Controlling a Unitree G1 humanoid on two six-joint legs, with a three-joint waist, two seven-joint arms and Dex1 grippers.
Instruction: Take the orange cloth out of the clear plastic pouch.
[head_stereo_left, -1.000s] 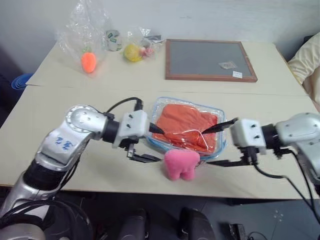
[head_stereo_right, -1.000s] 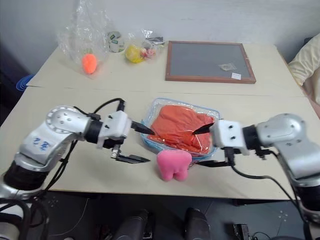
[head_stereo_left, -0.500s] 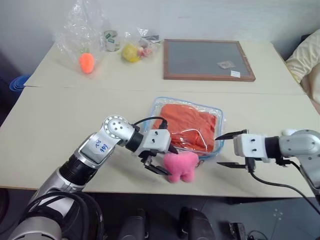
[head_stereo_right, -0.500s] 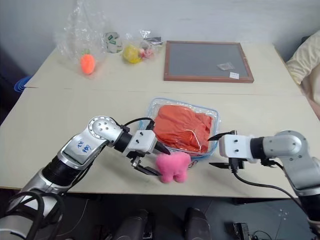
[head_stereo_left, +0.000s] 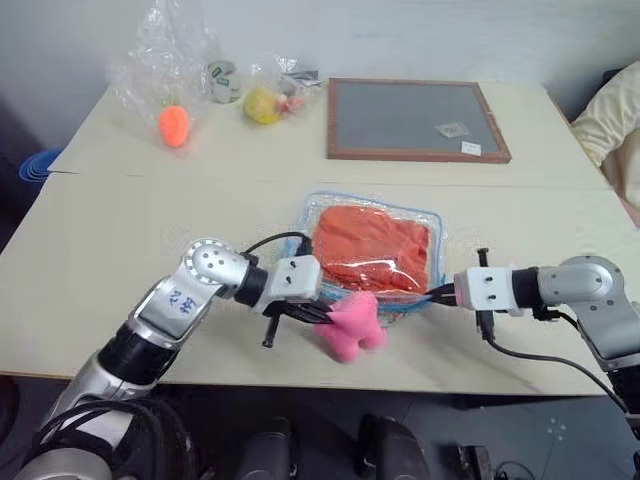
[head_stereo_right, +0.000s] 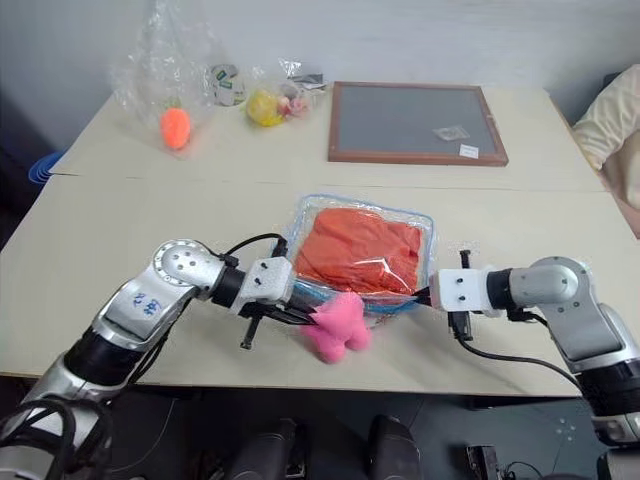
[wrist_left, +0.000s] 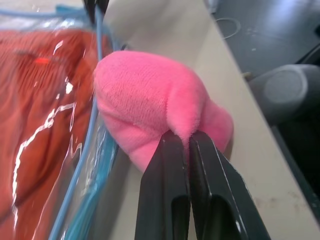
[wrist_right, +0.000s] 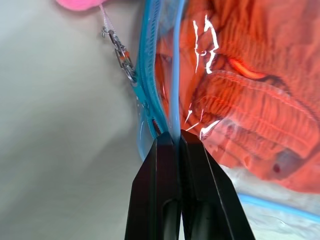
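Observation:
My left gripper will let go of the pink plush on the bare table (head_stereo_left: 227, 273) beside the pouch, on my left gripper's side.
The orange cloth (head_stereo_left: 375, 240) lies folded inside the clear plastic pouch (head_stereo_left: 437, 222), which rests flat near the table's front edge. A pink plush (head_stereo_left: 350, 325) sits tilted against the pouch's near side. My left gripper (head_stereo_left: 325, 312) is shut on the plush; in the left wrist view its fingertips (wrist_left: 172, 142) pinch the pink plush (wrist_left: 145, 100). My right gripper (head_stereo_left: 437, 295) is at the pouch's near right corner, shut on the light-blue edging (wrist_right: 150, 75) beside the orange cloth (wrist_right: 250, 100). A small metal chain (wrist_right: 120, 50) hangs off that edging.
A framed grey board (head_stereo_left: 415, 118) lies at the back right. Crinkly clear bags hold an orange carrot toy (head_stereo_left: 173, 125) and a yellow toy (head_stereo_left: 263, 103) at the back left, near a small roll (head_stereo_left: 224, 80). The table's front edge (head_stereo_left: 300, 385) runs just below the plush.
Both grippers have gone from open to shut. The left sank onto the pink plush, which now tilts. The right dropped and moved in onto the pouch's near right corner.

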